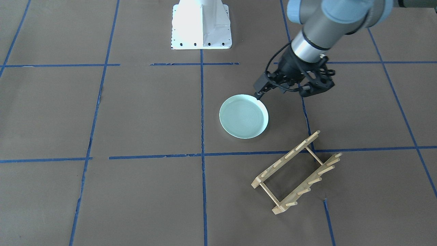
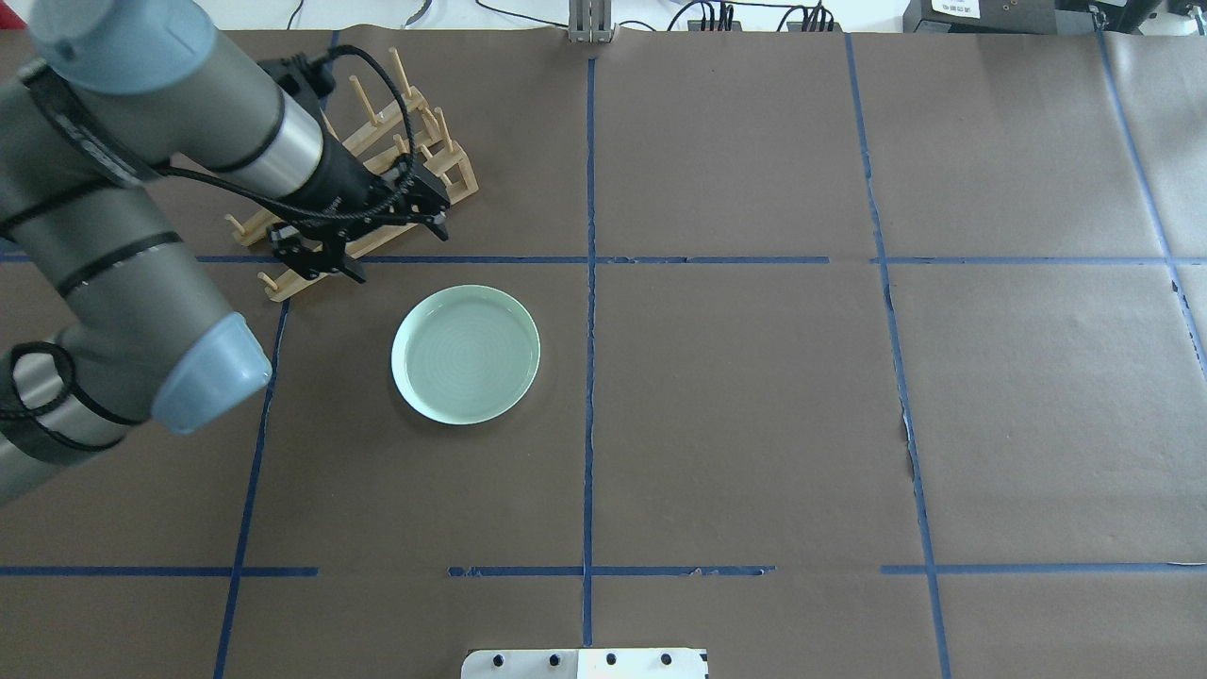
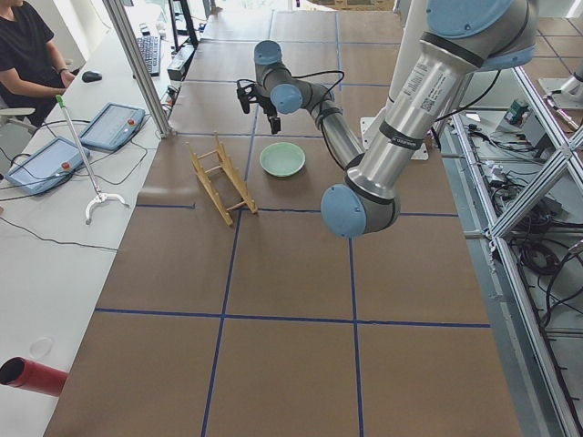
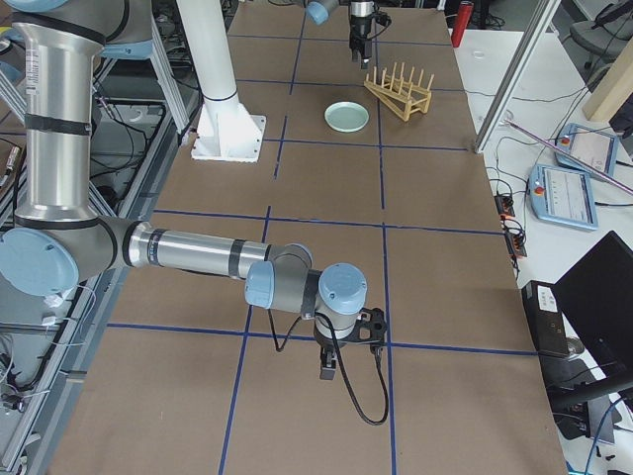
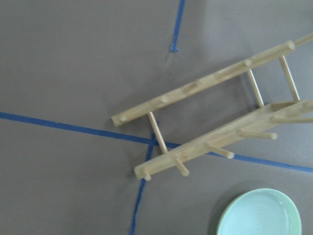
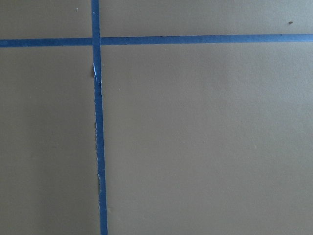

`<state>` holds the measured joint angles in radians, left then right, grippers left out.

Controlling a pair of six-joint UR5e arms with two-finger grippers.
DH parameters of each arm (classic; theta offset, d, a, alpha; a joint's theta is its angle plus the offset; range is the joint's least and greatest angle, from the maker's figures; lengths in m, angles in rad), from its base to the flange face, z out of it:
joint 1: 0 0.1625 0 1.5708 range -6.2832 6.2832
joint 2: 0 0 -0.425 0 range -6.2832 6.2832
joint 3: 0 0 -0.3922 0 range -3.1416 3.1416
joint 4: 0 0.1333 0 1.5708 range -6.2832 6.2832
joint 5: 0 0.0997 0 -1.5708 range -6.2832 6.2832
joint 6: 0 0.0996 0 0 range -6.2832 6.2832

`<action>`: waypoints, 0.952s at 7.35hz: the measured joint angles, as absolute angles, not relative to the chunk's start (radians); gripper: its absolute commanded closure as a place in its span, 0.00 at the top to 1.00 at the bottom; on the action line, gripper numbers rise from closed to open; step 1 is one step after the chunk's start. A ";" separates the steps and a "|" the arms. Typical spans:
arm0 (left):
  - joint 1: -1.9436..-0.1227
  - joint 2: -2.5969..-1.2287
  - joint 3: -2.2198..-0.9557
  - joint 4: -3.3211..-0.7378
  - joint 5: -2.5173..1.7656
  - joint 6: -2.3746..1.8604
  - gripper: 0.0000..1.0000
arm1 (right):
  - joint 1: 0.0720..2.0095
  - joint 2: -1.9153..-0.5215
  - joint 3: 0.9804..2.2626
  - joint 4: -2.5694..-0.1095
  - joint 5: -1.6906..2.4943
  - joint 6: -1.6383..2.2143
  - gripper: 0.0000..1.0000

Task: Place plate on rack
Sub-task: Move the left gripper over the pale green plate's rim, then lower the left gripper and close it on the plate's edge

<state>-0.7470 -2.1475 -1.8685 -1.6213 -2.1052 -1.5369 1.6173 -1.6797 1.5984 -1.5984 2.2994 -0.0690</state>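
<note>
The robot's left gripper should close on the plate's rim (image 1: 220, 122) (image 5: 300, 223), on the side that faces the blue tape line running out from the white robot base.
The pale mint-green plate (image 1: 243, 117) lies flat on the brown table, also seen from overhead (image 2: 465, 355) and at the lower right of the left wrist view (image 5: 259, 215). The light wooden rack (image 1: 286, 159) stands on the table a short way from the plate, pegs up (image 2: 453, 184) (image 5: 205, 83). My left gripper (image 1: 283, 93) (image 2: 396, 247) hovers above the table near the plate and the rack, open and empty. My right gripper (image 4: 346, 358) hangs high over the table far from both. It is open.
The white robot base (image 1: 201, 25) stands at the table's robot side. Blue tape lines (image 6: 98, 122) grid the brown surface. An operator (image 3: 27, 45) sits at a white desk alongside the table, with tablets (image 3: 109, 123).
</note>
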 measured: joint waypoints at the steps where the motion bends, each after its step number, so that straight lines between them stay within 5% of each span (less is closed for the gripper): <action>1: -0.677 -2.173 -1.838 -1.621 -2.032 -1.586 1.00 | 1.617 -1.680 1.598 -1.598 2.299 -0.069 1.00; 7: -0.578 -2.373 -1.450 -1.625 -1.971 -1.480 1.00 | 1.618 -1.680 1.598 -1.598 2.299 -0.069 1.00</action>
<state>-0.5784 -2.3727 -1.4495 -1.6245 -1.9710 -1.4797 1.6178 -1.6797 1.5984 -1.5984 2.2994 -0.0686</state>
